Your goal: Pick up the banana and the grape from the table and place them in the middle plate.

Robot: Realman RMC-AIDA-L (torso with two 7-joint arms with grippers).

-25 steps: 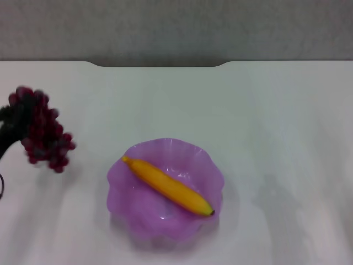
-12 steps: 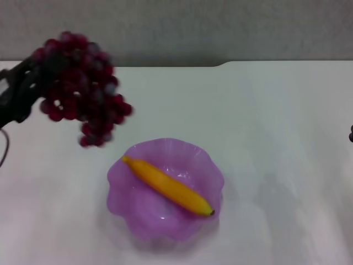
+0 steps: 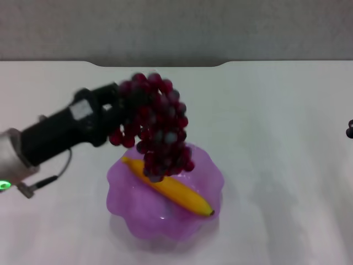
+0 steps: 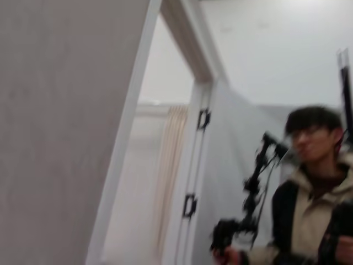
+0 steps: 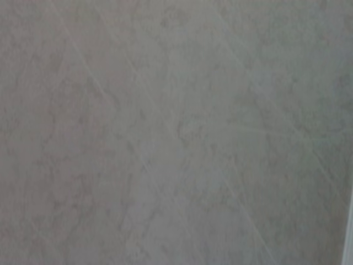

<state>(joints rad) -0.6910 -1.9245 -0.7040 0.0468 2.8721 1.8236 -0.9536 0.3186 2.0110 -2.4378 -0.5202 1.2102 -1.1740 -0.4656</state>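
My left gripper will set the grape, now hanging just over the banana, across the yellow banana (image 3: 179,190) inside the middle plate.
The grape (image 3: 160,130), a long bunch of dark red berries, hangs in the air over the far left part of the middle plate (image 3: 129,212). My left gripper (image 3: 119,104) is shut on its top end, with the black arm reaching in from the left. The bunch's lowest berries hang just over the banana (image 3: 179,192). This yellow banana lies slantwise inside the purple scalloped plate, dark tip toward the near right. Only a dark bit of my right gripper (image 3: 349,130) shows at the right edge of the head view. Neither wrist view shows any of these objects.
The white table (image 3: 276,110) has a notched far edge (image 3: 160,64) with a grey wall behind it. A cable (image 3: 49,178) dangles under my left arm. The left wrist view looks out at a doorway and a person (image 4: 309,193); the right wrist view shows only a plain grey surface.
My left arm has swung the grape from the table's left edge up and rightward, and it now hangs over the plate. The banana and plate have stayed put.
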